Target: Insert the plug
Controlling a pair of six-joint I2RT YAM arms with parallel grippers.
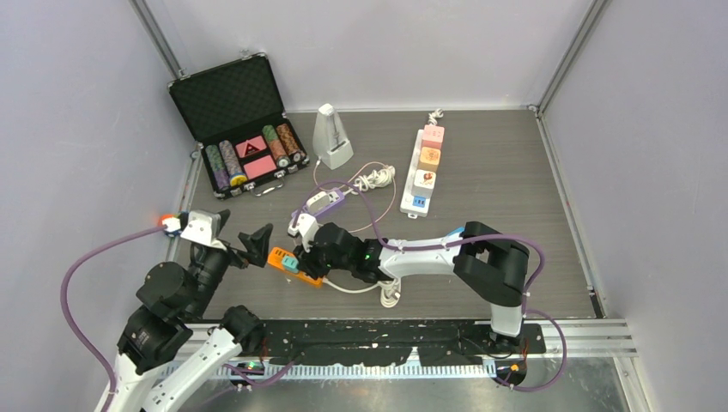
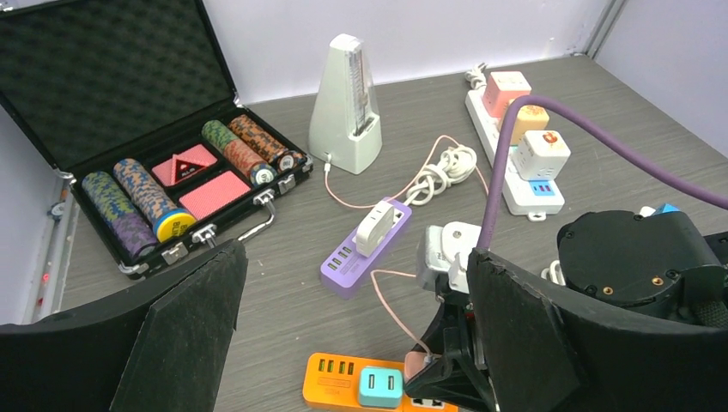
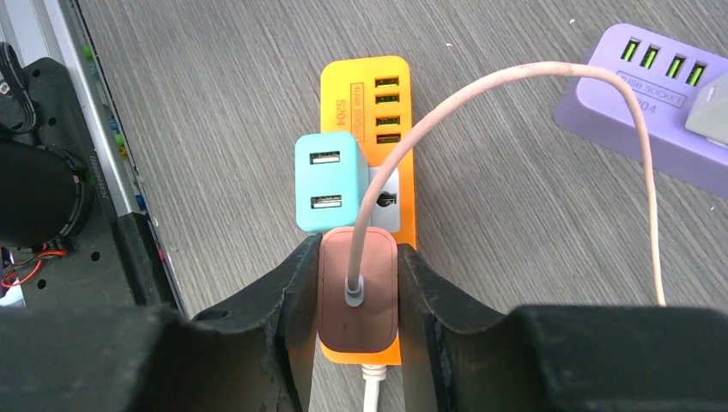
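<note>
Next, my right gripper releases the pink-brown plug, now over the strip's near end, in the orange power strip's cable-end socket [image 1: 310, 272] [image 3: 345, 299], beside the teal USB adapter.
My right gripper [image 3: 358, 296] is shut on a pink-brown plug [image 3: 358, 292] with a pink cable [image 3: 515, 77], holding it over the near end of an orange power strip [image 3: 391, 129]. A teal USB adapter [image 3: 319, 182] sits in the strip beside the plug. In the top view the right gripper [image 1: 307, 249] is over the orange strip [image 1: 279, 257]. The left wrist view shows the plug [image 2: 418, 367] pressed down at the strip [image 2: 335, 382]. My left gripper [image 1: 256, 245] is open and empty, just left of the strip.
A purple power strip [image 1: 319, 204] with a white adapter lies behind. A white power strip [image 1: 423, 170] with cube adapters is at the right. A metronome [image 1: 330, 137] and an open poker chip case [image 1: 240, 129] stand at the back. A coiled white cable [image 1: 391, 294] lies near front.
</note>
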